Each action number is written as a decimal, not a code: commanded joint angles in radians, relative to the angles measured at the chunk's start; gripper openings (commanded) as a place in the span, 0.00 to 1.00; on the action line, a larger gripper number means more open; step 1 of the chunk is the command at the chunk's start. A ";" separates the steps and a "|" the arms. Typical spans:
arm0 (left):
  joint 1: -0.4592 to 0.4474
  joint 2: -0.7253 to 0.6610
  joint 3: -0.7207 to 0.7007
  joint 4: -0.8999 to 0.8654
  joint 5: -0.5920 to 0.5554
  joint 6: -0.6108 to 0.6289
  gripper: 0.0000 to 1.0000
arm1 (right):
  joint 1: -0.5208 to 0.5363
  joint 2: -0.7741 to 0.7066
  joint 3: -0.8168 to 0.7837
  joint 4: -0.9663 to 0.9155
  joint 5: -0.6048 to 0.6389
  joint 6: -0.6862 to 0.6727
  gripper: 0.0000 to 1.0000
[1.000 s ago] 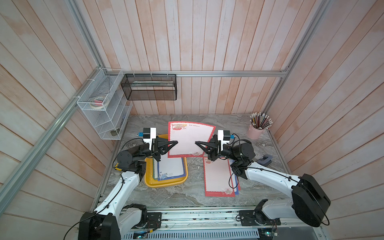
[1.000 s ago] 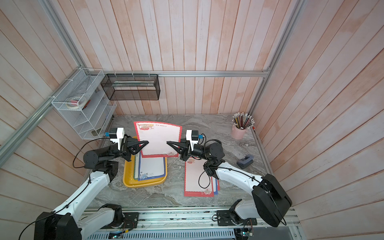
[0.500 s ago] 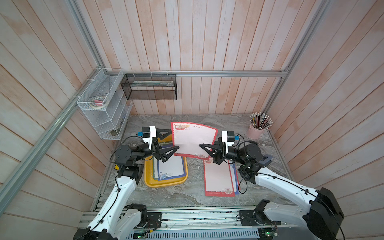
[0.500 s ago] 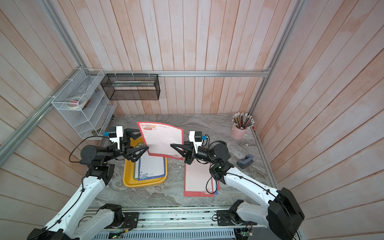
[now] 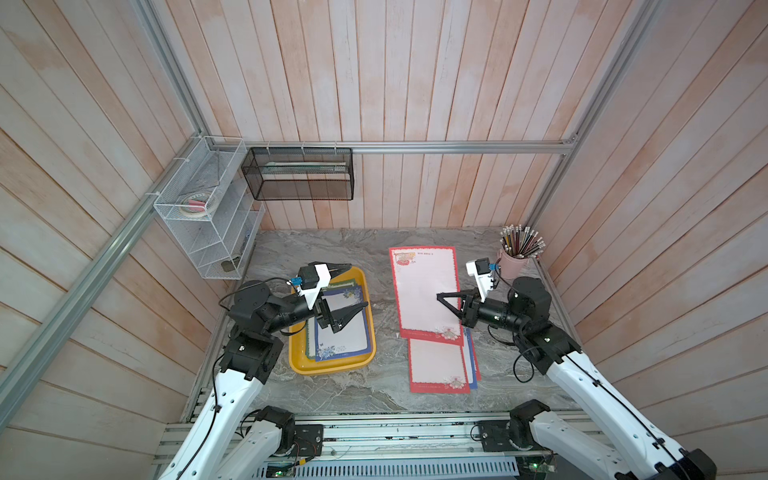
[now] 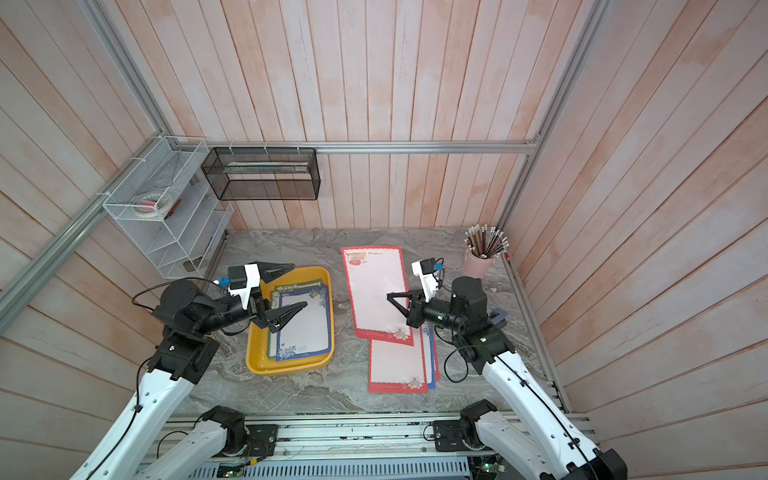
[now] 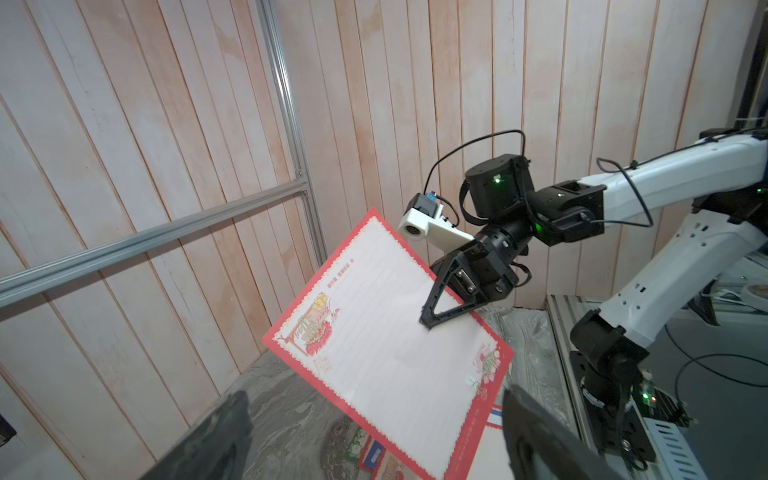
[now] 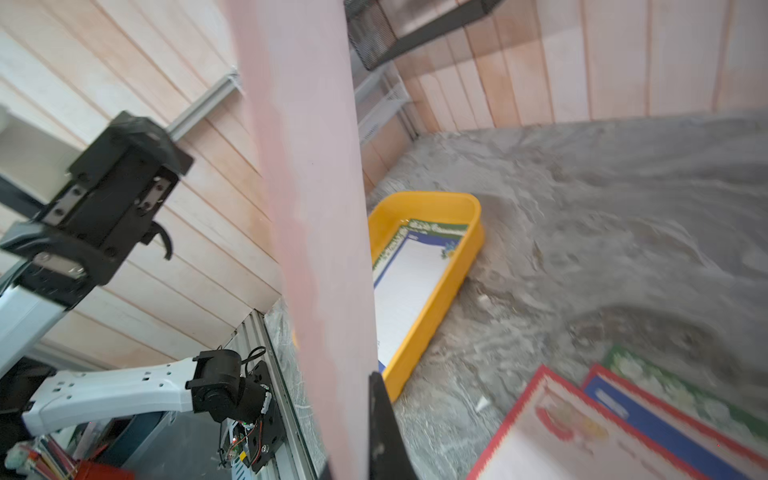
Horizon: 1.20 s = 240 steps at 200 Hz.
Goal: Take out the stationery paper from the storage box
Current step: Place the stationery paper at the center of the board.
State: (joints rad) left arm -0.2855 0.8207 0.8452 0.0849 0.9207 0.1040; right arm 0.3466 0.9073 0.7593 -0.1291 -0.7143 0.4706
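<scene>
The robot's right gripper will release the held sheet, now tilted in the air, on top of the red-bordered pile [image 5: 454, 349], toward the blue border peeking out.
The storage box [image 5: 332, 370] [image 6: 286, 370] is a yellow tray on the left of the table. It holds stationery paper, a blue-bordered sheet [image 5: 343, 332] [image 6: 303, 328] on top of a green-bordered one. My left gripper [image 5: 359, 286] [image 6: 301, 284] hovers over the tray, open and empty. My right gripper [image 5: 438, 296] [image 6: 388, 295] is shut on the long edge of a red-bordered sheet [image 5: 424, 291] [image 7: 395, 353], held tilted in the air. Under it a pile of sheets [image 5: 436, 365] [image 6: 397, 365] lies on the table, red-bordered on top. In the right wrist view the held sheet [image 8: 311, 208] hides one finger.
A pink cup of pencils [image 5: 515, 264] stands at the back right, close to the right wrist. A black mesh basket [image 5: 299, 174] hangs on the back wall and a white wire rack [image 5: 203, 216] on the left wall. Wooden walls enclose the table on three sides.
My left gripper has opened, let go of the red-bordered sheet and stayed over the tray. The right gripper has carried the sheet to the right, over the pile.
</scene>
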 commanded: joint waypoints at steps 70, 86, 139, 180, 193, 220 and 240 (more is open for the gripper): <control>-0.068 0.045 0.038 -0.071 -0.019 0.044 0.95 | -0.252 0.077 -0.096 -0.350 -0.152 0.025 0.00; -0.078 0.043 0.037 -0.068 -0.023 0.043 0.95 | -0.275 0.082 -0.129 -0.336 -0.157 0.022 0.00; -0.095 0.052 0.032 -0.062 -0.046 0.050 0.95 | -0.309 0.174 -0.192 -0.340 -0.145 -0.013 0.01; -0.112 0.073 0.033 -0.063 -0.051 0.040 0.95 | -0.317 0.254 -0.203 -0.353 -0.123 -0.028 0.05; -0.116 0.077 0.037 -0.070 -0.054 0.041 0.95 | -0.317 0.262 -0.204 -0.353 -0.088 -0.017 0.06; -0.121 0.078 0.038 -0.078 -0.065 0.045 0.95 | -0.317 0.259 -0.204 -0.350 -0.038 -0.002 0.09; -0.124 0.080 0.040 -0.085 -0.063 0.046 0.95 | -0.317 0.261 -0.206 -0.358 -0.019 0.003 0.09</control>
State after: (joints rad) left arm -0.4023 0.9005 0.8490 0.0166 0.8711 0.1390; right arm 0.0345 1.1671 0.5594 -0.4690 -0.7830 0.4698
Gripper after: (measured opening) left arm 0.947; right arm 0.088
